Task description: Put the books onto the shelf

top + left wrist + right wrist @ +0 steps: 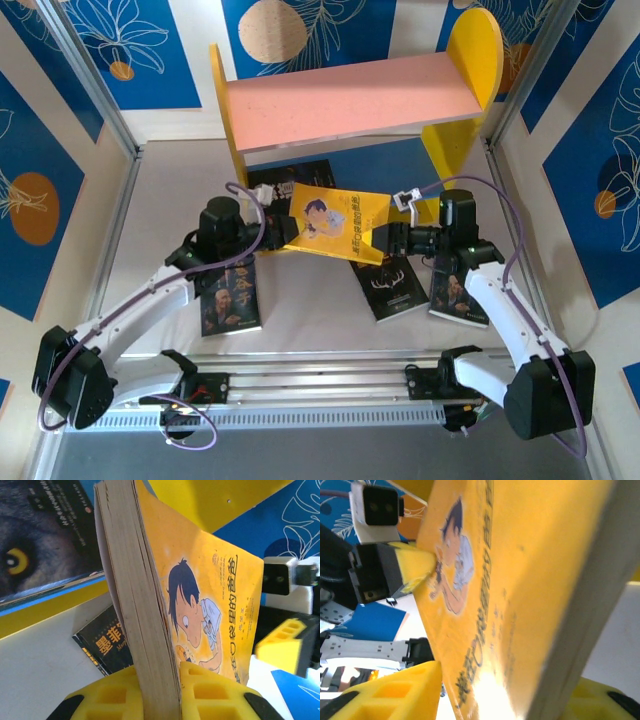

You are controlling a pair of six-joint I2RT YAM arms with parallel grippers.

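Observation:
The yellow book's edge slants through my right gripper's open fingers; it should align and grip that edge (557,680) before my left gripper opens.
A yellow book (335,222) with a cartoon boy hangs above the table in front of the shelf (350,95), between both grippers. My left gripper (283,215) is shut on its page edge, and both yellow pads (215,690) press the book (200,590). My right gripper (388,238) stands open around the opposite edge (520,580), its left finger (410,685) a little off the cover. A black wolf book (40,545) lies on the shelf's blue lower board (400,165). An antlers book (392,285) and two portrait books (232,295) (458,295) lie flat on the table.
The shelf's yellow sides (472,50) stand at the back, the right one rounded. Blue patterned walls and metal posts (95,90) close in the table on both sides. A rail (320,385) with both arm bases runs along the near edge.

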